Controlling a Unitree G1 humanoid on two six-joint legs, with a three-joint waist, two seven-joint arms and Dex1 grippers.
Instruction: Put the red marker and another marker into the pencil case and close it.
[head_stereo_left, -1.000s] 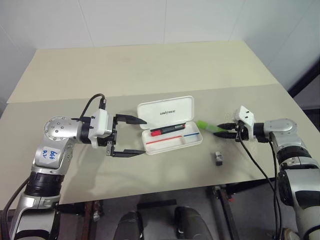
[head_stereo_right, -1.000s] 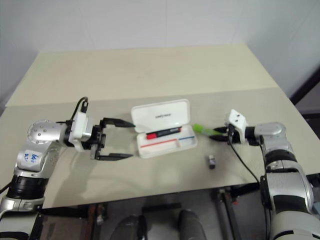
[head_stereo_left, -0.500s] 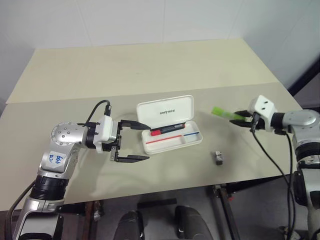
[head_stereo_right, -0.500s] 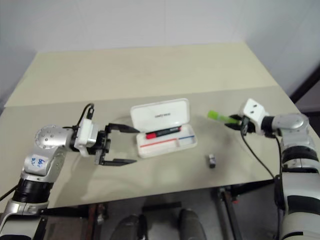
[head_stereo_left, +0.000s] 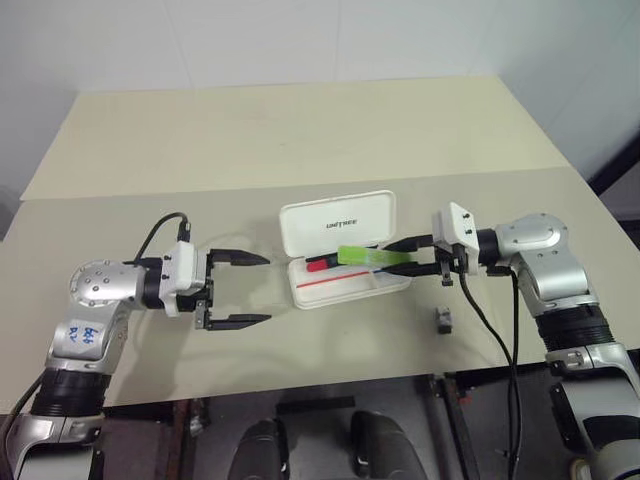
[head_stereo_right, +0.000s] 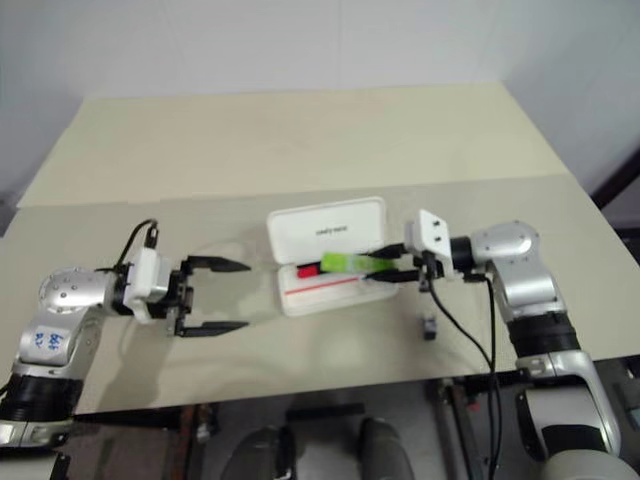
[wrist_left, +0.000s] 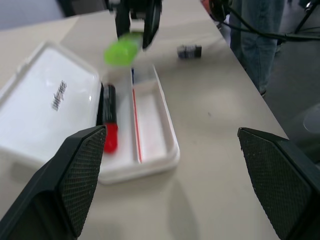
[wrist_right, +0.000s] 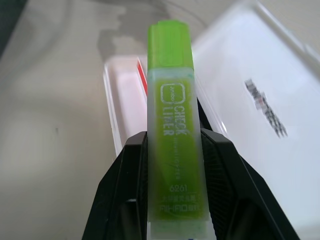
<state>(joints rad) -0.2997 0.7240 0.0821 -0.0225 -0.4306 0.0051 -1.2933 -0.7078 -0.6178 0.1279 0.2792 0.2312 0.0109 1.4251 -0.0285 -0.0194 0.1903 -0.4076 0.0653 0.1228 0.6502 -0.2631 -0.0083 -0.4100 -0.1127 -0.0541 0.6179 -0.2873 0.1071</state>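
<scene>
The lime-green highlighter, now hanging level over the tray, will be let go by my right gripper between the thin red stick and the tray's front edge (head_stereo_left: 333, 289) (wrist_right: 133, 122).
The white pencil case (head_stereo_left: 340, 224) lies open at the table's middle, lid raised toward the back. In its tray the red marker (head_stereo_left: 318, 265) lies along the hinge side; its red cap (wrist_left: 110, 144) faces my left gripper. My right gripper (head_stereo_left: 412, 257) is shut on the lime-green highlighter (head_stereo_left: 367, 256), which hangs level over the tray (head_stereo_left: 352, 288), pointing left. Up close, the highlighter (wrist_right: 173, 130) sits clamped between both fingers. My left gripper (head_stereo_left: 240, 290) stands open to the left of the case, apart from it, nothing between its fingers.
A small grey block (head_stereo_left: 443, 319) lies on the table in front of my right gripper. The table's front edge (head_stereo_left: 320, 382) runs close below both arms. A seam (head_stereo_left: 150, 192) crosses the table behind the case.
My right gripper has carried the highlighter left, over the open case. My left gripper has drawn back to the left and sunk a little.
</scene>
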